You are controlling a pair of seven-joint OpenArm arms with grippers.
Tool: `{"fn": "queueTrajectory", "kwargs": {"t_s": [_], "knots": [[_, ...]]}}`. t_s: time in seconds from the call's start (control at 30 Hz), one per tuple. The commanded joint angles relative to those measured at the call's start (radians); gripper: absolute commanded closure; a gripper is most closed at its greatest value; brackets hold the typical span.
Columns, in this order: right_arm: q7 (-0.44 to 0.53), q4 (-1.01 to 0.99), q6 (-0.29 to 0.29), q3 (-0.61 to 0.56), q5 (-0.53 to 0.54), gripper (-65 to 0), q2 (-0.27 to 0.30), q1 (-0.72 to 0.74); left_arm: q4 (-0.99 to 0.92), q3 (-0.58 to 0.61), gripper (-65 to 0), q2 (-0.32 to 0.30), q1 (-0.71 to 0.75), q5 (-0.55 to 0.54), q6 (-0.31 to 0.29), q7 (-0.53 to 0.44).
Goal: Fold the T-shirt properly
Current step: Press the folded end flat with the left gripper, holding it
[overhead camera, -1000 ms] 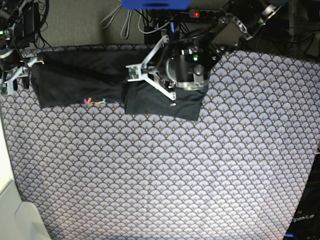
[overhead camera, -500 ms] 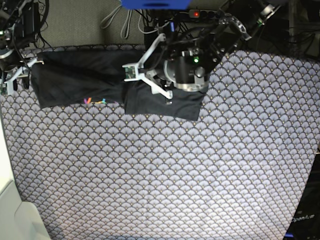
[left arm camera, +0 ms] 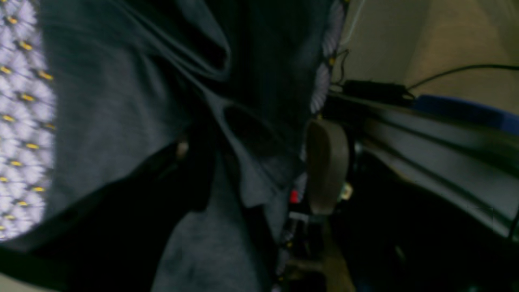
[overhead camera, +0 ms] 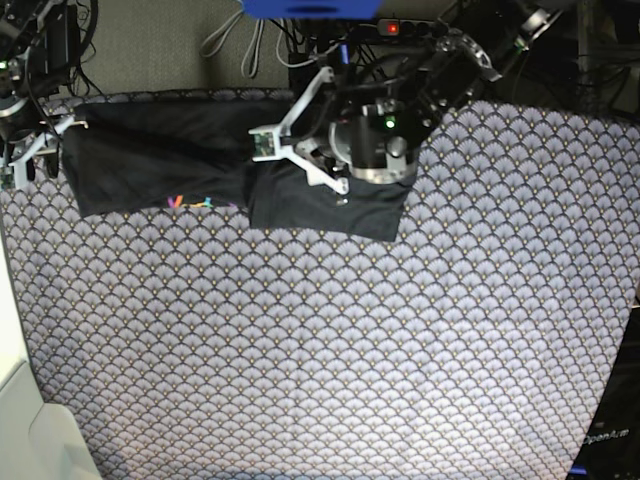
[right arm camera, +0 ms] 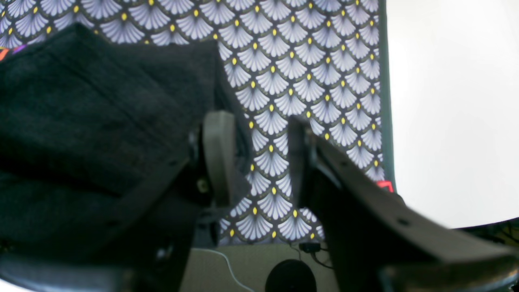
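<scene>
A loose fold is rumpled near the edge of the T-shirt closest to me, so I will close my left gripper and press the fold [left arm camera: 258, 190] flat with it before I move that arm away.
The dark charcoal T-shirt [overhead camera: 160, 165] lies as a long folded strip along the table's far edge, its coloured stripe mark [overhead camera: 195, 203] near the front hem. My left gripper [overhead camera: 325, 165] hovers over the strip's right part. In the left wrist view my left gripper [left arm camera: 253, 154] is open, one pad [left arm camera: 326, 166] beside the table's far edge, and rumpled T-shirt folds [left arm camera: 121, 101] lie under the gap. My right gripper [overhead camera: 25, 160] sits at the strip's left end. It [right arm camera: 257, 162] is open with only tablecloth showing in the gap, and the T-shirt's edge [right arm camera: 101, 113] lies against the left finger [right arm camera: 219, 158].
The scallop-print tablecloth [overhead camera: 320, 350] covers the whole table. Behind the far edge are a power strip [overhead camera: 395, 28], cables [overhead camera: 235, 45] and a blue bar [overhead camera: 310, 8]. A white surface [overhead camera: 15, 400] borders the table's left side.
My left gripper's jaws have opened and it has risen a little towards the far edge, leaving the fold lying flat. The right arm has not moved.
</scene>
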Motion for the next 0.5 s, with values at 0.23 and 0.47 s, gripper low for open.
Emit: {"fn": "queueTrajectory", "kwargs": {"t_s": [0.23,0.47], "knots": [[0.024,0.020,-0.004,0.005,0.006,-22.9,0.016,0.008,0.003,-0.001,-31.3,0.004,-0.010,-0.006,0.002,-0.007],[0.024,0.018,-0.004,0.005,0.006,-22.9,0.016,0.018,0.003,-0.004,-22.6,0.003,-0.010,-0.006,0.002,-0.007]]}}
